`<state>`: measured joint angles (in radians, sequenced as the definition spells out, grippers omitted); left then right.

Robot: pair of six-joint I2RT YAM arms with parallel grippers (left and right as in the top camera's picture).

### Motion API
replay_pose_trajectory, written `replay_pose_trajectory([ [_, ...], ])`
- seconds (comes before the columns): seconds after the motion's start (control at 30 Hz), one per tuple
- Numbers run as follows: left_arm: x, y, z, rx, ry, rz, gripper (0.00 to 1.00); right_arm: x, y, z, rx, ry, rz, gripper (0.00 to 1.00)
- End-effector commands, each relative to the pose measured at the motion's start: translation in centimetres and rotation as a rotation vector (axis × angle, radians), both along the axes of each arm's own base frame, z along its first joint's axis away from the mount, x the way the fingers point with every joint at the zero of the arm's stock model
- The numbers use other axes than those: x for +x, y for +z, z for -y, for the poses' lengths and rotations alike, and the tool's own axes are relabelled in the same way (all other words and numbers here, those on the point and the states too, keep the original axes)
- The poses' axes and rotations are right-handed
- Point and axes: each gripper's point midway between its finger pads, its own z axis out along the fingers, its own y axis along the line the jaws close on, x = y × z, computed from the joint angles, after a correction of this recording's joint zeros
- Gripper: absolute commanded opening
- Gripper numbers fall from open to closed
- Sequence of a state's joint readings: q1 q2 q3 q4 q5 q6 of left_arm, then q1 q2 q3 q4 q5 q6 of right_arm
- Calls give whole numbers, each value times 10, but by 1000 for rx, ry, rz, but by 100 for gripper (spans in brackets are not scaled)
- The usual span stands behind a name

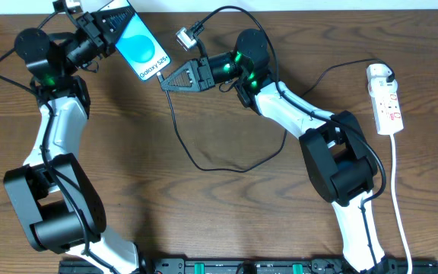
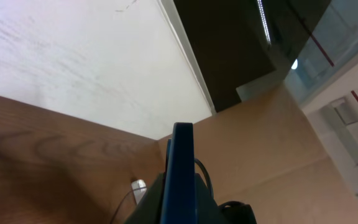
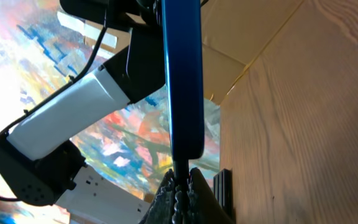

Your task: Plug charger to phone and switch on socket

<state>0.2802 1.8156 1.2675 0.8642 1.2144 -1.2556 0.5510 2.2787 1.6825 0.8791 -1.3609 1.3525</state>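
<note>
My left gripper is going to set the phone free on the bare table at the plugged-in end of the black charger cable.
My left gripper (image 1: 105, 32) is shut on the phone (image 1: 141, 47) and holds it above the table's far left, its blue screen facing up. In the left wrist view the phone (image 2: 182, 165) shows edge-on between the jaws (image 2: 182, 214). My right gripper (image 1: 169, 78) is shut on the charger's plug tip (image 3: 180, 169), which meets the phone's lower end (image 3: 184, 87); how far in it sits I cannot tell. The thin black charger cable (image 1: 204, 164) loops over the table to a white adapter (image 1: 379, 74) in the socket (image 1: 388, 106) at the far right.
The socket's white cord (image 1: 400, 198) runs down the right side toward the front edge. My right arm's own thick cable and a silver connector (image 1: 185, 35) arch above the right gripper. The left arm (image 3: 73, 124) fills the left of the right wrist view.
</note>
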Motion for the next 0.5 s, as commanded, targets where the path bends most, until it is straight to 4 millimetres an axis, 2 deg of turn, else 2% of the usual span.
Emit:
replay_pose_trajectory([
  [0.0,-22,10,18,59,-130,57,7,9,7,-1,18,-46,3,1],
  [0.17,-32,7,24,75,-200,51,7,9,7,-1,19,-47,6,1],
  [0.47,-31,7,23,72,-190,51,7,7,7,-3,19,-44,6,1],
])
